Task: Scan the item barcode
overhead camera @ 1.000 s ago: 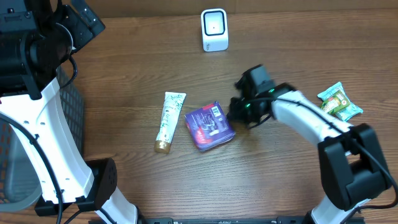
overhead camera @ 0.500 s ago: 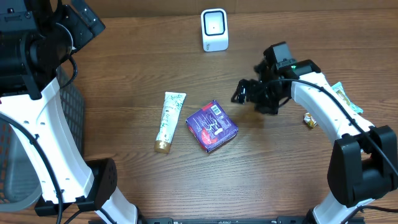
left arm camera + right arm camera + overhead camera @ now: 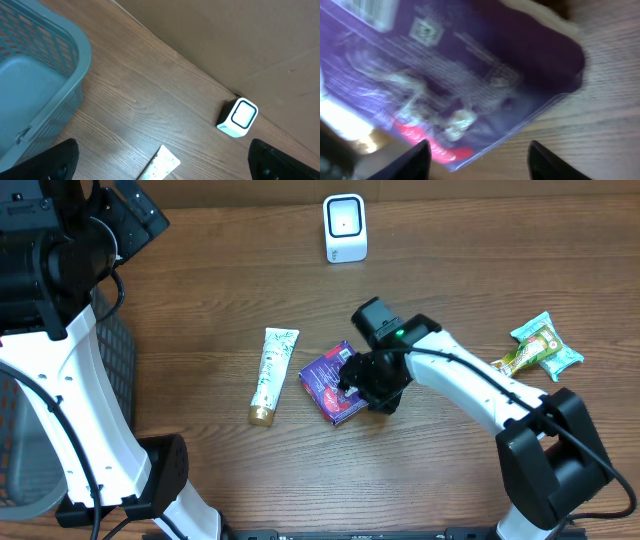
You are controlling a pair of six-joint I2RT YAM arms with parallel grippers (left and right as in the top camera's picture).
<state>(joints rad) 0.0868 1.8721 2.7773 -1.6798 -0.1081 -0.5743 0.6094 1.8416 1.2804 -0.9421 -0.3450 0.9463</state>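
The purple packet is lying at a slant with its lower corner between the fingers of my right gripper, so I will turn the packet square, then take it by its side edge (image 3: 522, 126).
The purple packet (image 3: 328, 383) lies flat at mid-table, its barcode (image 3: 375, 10) facing up near one corner. My right gripper (image 3: 366, 378) hangs over the packet's right part with its jaws open. In the right wrist view the packet (image 3: 470, 75) fills most of the frame, and its lower corner lies between the two dark fingertips (image 3: 416, 161) of the right gripper (image 3: 482, 161), which grips nothing. The white scanner (image 3: 345, 227) stands at the table's far edge. My left gripper (image 3: 167, 162) is wide open and empty, high above the table's left side.
A white tube (image 3: 272, 373) lies left of the packet. Green snack packs (image 3: 545, 345) lie at the right edge. A blue-grey basket (image 3: 35, 75) stands at the far left. In the left wrist view the scanner (image 3: 239, 117) and the tube's end (image 3: 159, 167) show below.
My right gripper was shut beside the packet's right edge, lifted away to the right while opening, and now has come back left over the packet. The left arm has not moved.
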